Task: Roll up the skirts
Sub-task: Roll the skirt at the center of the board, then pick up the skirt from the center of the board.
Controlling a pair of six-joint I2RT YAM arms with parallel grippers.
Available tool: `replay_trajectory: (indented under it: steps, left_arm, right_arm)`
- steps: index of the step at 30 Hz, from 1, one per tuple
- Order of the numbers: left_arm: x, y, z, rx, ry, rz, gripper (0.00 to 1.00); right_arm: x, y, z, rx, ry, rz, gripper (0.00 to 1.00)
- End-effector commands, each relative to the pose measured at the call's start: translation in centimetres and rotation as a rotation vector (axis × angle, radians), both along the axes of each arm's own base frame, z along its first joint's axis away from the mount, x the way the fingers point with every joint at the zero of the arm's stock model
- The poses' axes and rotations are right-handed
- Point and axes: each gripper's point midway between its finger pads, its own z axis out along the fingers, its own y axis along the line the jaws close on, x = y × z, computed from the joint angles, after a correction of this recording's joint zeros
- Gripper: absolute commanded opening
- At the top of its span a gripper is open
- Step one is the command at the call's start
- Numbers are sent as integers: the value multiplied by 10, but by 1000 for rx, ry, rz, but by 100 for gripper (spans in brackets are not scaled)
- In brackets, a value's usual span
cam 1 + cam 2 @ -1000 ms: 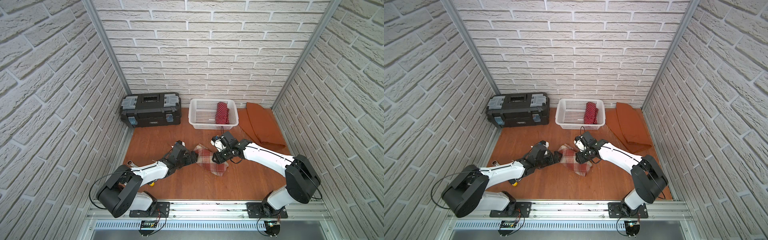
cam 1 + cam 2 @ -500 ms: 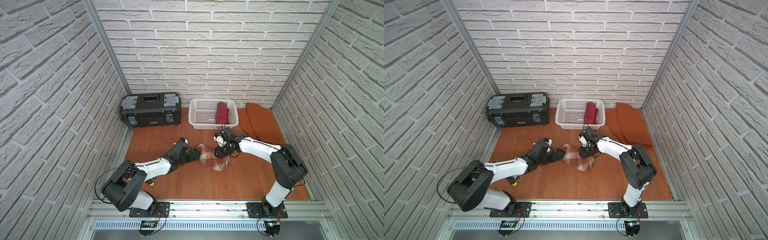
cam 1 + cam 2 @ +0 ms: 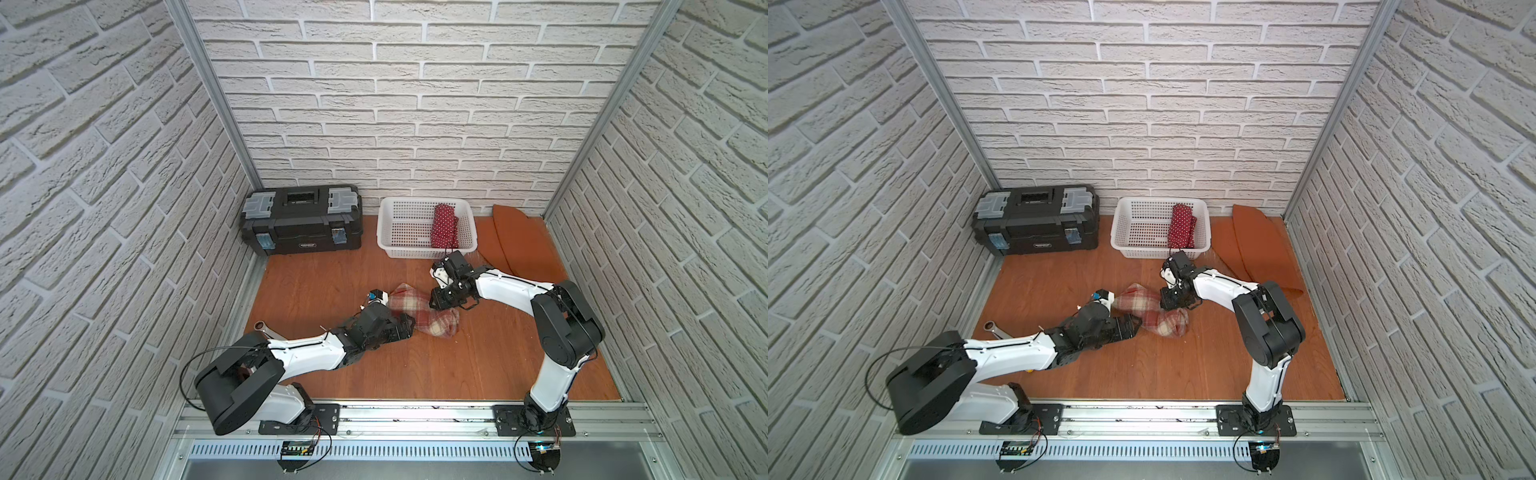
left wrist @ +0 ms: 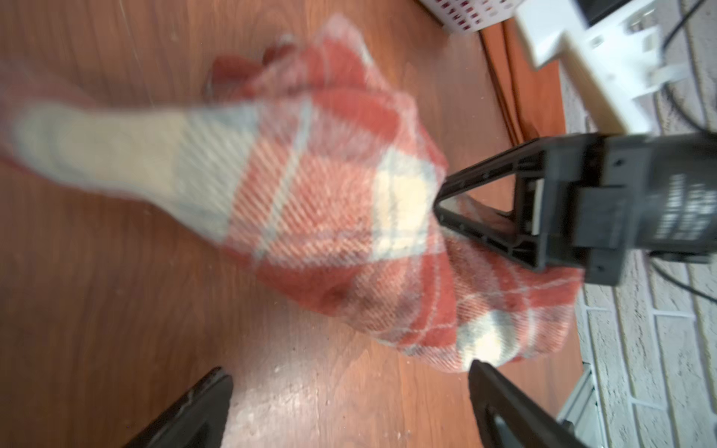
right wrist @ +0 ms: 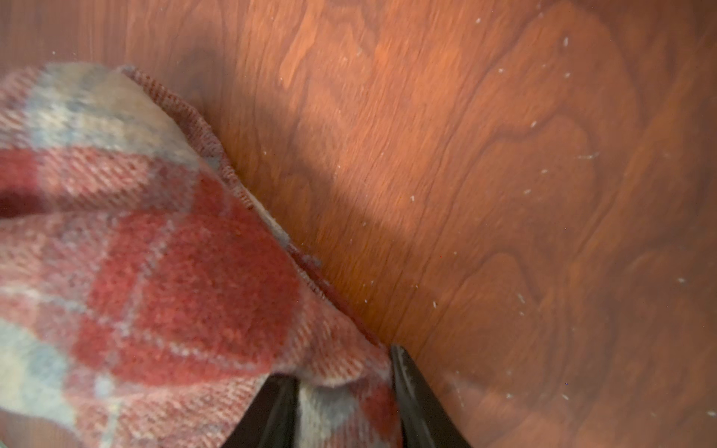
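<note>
The white basket's side rim [image 3: 474, 237], between the polka-dot skirt and the rust-orange skirt, is next for my right gripper to go to and close on.
The red-and-cream plaid skirt [image 3: 436, 324] [image 3: 1163, 322] lies bunched in a loose roll mid-table. My right gripper [image 3: 441, 305] [image 3: 1169, 305] comes down on its far side. In the right wrist view it [image 5: 345, 384] is shut on a fold of the plaid skirt [image 5: 155, 271]. My left gripper [image 3: 409, 326] [image 4: 349, 388] lies low at the roll's near-left end, open wide with bare wood between its fingers; one fingertip [image 4: 479, 368] sits at the cloth's edge. The polka-dot skirt [image 3: 444, 226] lies rolled in the basket. The rust-orange skirt [image 3: 519, 245] lies flat at the back right.
A white lattice basket [image 3: 411, 250] stands against the back wall, with a black toolbox [image 3: 301, 226] to its left. A silver wrench [image 3: 262, 328] lies near the left wall beside the left arm. Brick walls close in three sides.
The right arm has folded in towards the middle, and its jaws have narrowed on the plaid cloth. My left gripper has slid right along the roll's near side, still open.
</note>
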Motion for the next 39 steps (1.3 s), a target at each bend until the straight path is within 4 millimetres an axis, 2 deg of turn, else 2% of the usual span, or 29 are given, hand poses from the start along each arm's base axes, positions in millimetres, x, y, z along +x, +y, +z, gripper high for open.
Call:
replay_trajectory:
  steps: [1,5,9,19,21,24,26,29,30,32,36,39]
  left_arm:
    - [15,-8,0,-58,-57,118,98]
    - [30,-12,-22,-93,-80,210,98]
    - [41,-9,-41,-119,-102,300,98]
    - [62,-19,-52,-113,-137,291,97]
    - [66,-22,-50,-130,-146,273,89]
    - [71,-31,-46,-182,-154,224,63]
    - [74,-38,-43,-234,-157,187,51]
    - [77,-45,-37,-308,-158,158,25]
    - [79,-45,-35,-328,-160,150,13]
    - [80,-45,-31,-348,-168,140,1]
    - [83,-45,-15,-391,-188,97,0]
    - [87,-49,-2,-434,-195,40,0]
  right_arm:
    - [-16,-17,-33,-78,71,-39,40]
    - [-25,-16,-35,-45,87,-51,39]
    - [-34,-17,-36,-30,97,-56,38]
    - [-51,-18,-41,-15,146,-59,34]
    - [-51,-16,-40,-6,150,-61,34]
    - [-50,-12,-36,18,150,-65,34]
    - [-49,-10,-32,33,145,-68,34]
    - [-47,-7,-23,56,133,-73,35]
    - [-48,-7,-21,58,133,-77,35]
    - [-48,-6,-18,64,132,-75,35]
    - [-50,-4,-9,93,118,-72,36]
    - [-47,-5,10,102,77,-67,39]
